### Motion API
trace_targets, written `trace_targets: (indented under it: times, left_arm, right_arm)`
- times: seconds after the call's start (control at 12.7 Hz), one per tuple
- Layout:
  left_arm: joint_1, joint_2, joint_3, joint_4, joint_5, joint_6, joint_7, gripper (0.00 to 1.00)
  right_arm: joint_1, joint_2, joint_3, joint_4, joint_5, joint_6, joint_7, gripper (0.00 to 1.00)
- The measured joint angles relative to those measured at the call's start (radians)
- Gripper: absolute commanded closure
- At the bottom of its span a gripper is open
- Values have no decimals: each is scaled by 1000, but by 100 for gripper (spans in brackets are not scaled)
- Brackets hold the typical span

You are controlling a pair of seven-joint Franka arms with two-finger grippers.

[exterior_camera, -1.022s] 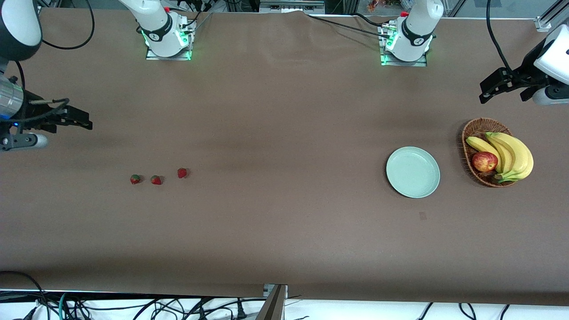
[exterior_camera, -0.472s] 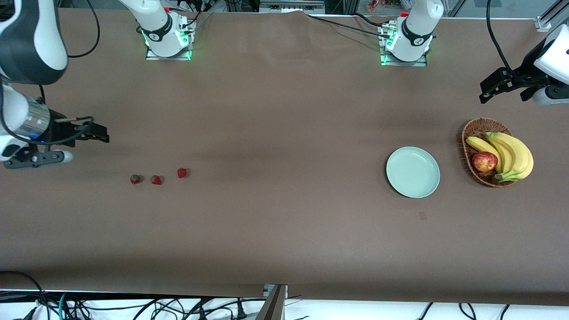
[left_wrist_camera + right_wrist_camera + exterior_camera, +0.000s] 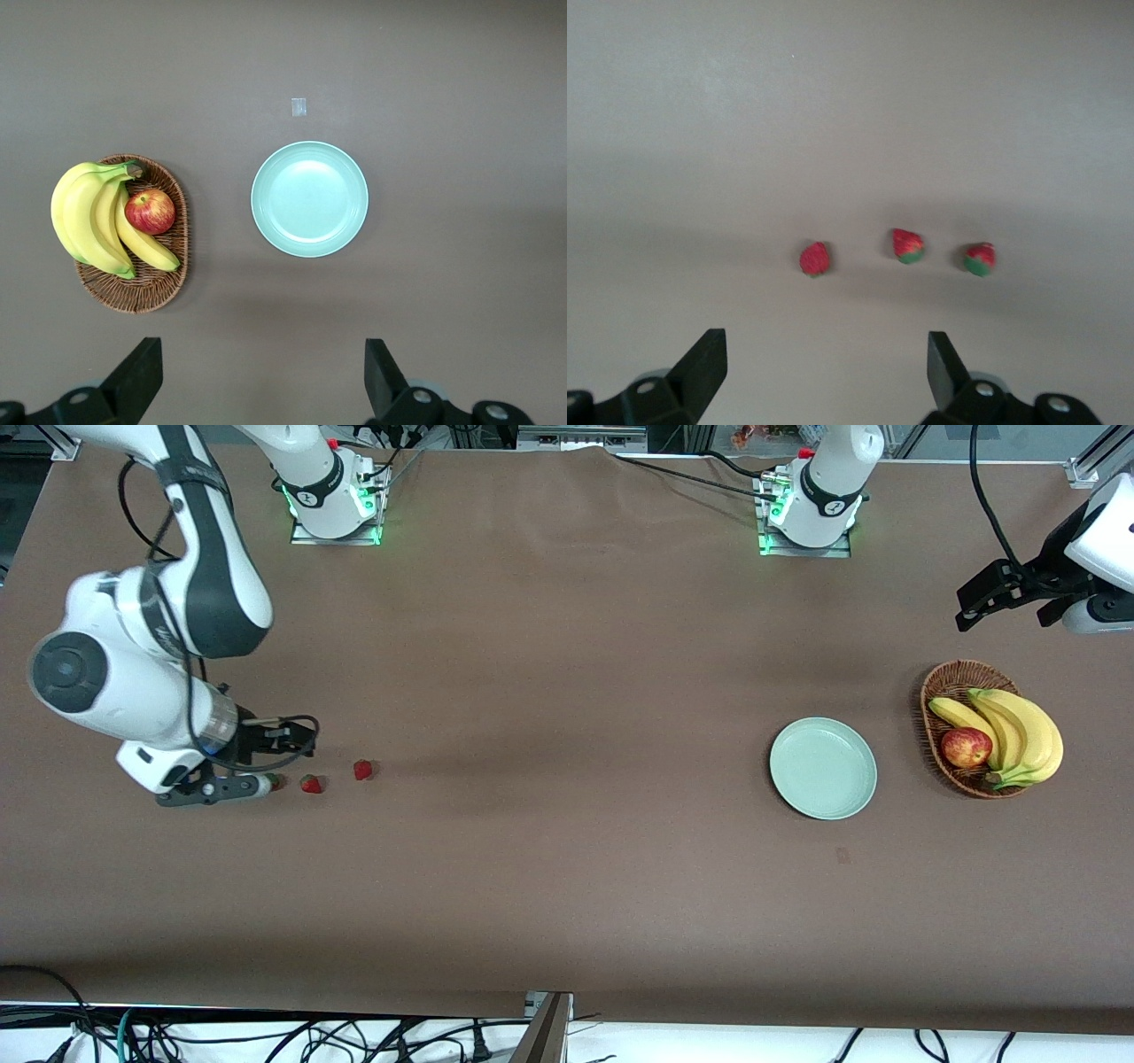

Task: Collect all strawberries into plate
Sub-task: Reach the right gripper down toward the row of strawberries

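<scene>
The robot's right gripper needs to close on the sides of the strawberry [image 3: 363, 770] [image 3: 815, 259] nearest the mint-green plate, at the open end of the row.
Three strawberries lie in a row on the brown table near the right arm's end: one [image 3: 362, 770], a middle one [image 3: 310, 784], and an end one [image 3: 276, 781] partly hidden by the right wrist. All three show in the right wrist view [image 3: 815, 258] [image 3: 907, 246] [image 3: 979, 258]. My right gripper [image 3: 304, 737] [image 3: 824, 363] is open and empty, above the table just beside the row. The mint-green plate [image 3: 823, 768] [image 3: 309, 198] is empty, toward the left arm's end. My left gripper [image 3: 973, 607] [image 3: 263, 372] is open and empty, high near the basket, and waits.
A wicker basket [image 3: 941, 691] [image 3: 168, 283] holding bananas [image 3: 1028, 731] [image 3: 84, 217] and a red-yellow apple [image 3: 966, 747] [image 3: 150, 212] stands beside the plate, toward the left arm's end. A small tape mark [image 3: 842, 855] lies nearer the front camera than the plate.
The right arm has swung in from the table's end and brought its gripper near the strawberry row, still well above the table. The left arm and all objects have not moved.
</scene>
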Motion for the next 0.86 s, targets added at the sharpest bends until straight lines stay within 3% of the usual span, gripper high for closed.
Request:
trace_targets:
  times: [0.86]
  left_arm:
    - [0, 0, -1, 4, 0, 0, 0, 0]
  right_arm:
    - [27, 116, 0, -189, 0, 373, 67, 0]
